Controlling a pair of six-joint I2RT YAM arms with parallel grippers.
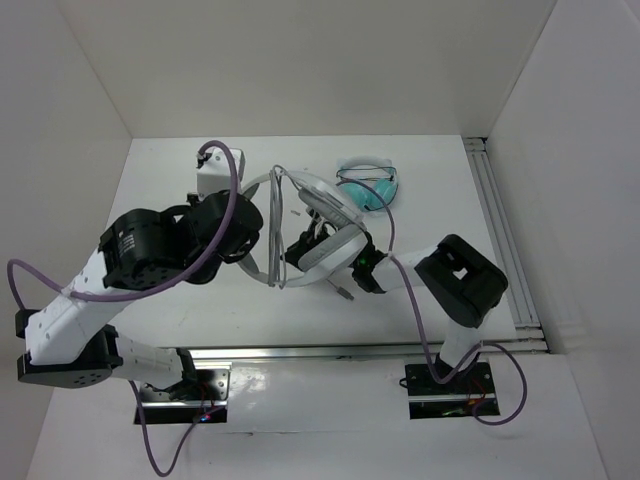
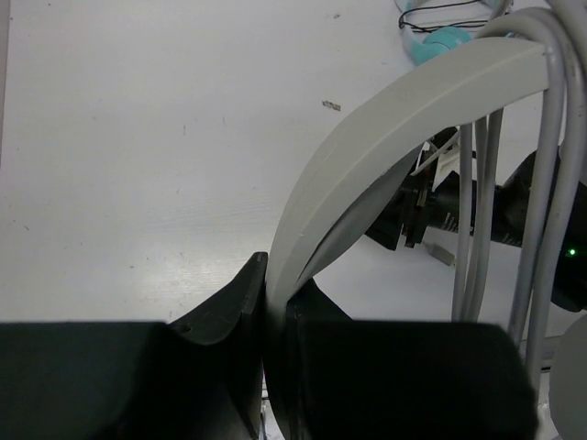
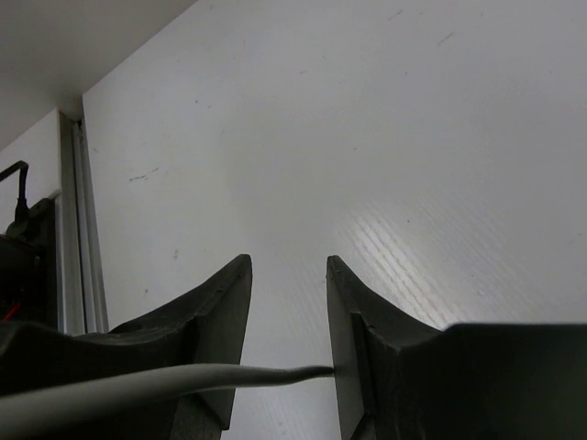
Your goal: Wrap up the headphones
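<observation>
The robot's right gripper should close on the hanging strand [image 1: 331,283] [image 3: 298,374] of the white headphones' pale cable, just above the cable's loose end, where it crosses between the fingers.
The white headphones [image 1: 335,250] are held up over the middle of the table [image 1: 180,290]. My left gripper [image 1: 234,219] is shut on their wide headband [image 2: 385,119], which rises from between the jaws [image 2: 275,289] and arches to the right. Loops of the pale cable [image 2: 479,220] hang over the headband. My right gripper [image 1: 345,265] reaches in from the right, partly hidden under the ear cups. It stands open [image 3: 286,266], and a cable strand [image 3: 165,383] crosses the gap, its end touching the right finger.
Small teal headphones [image 1: 368,183] lie on the table behind the white ones, also showing in the left wrist view [image 2: 447,38]. An aluminium rail [image 1: 500,230] runs along the table's right edge. White walls close in the back and both sides.
</observation>
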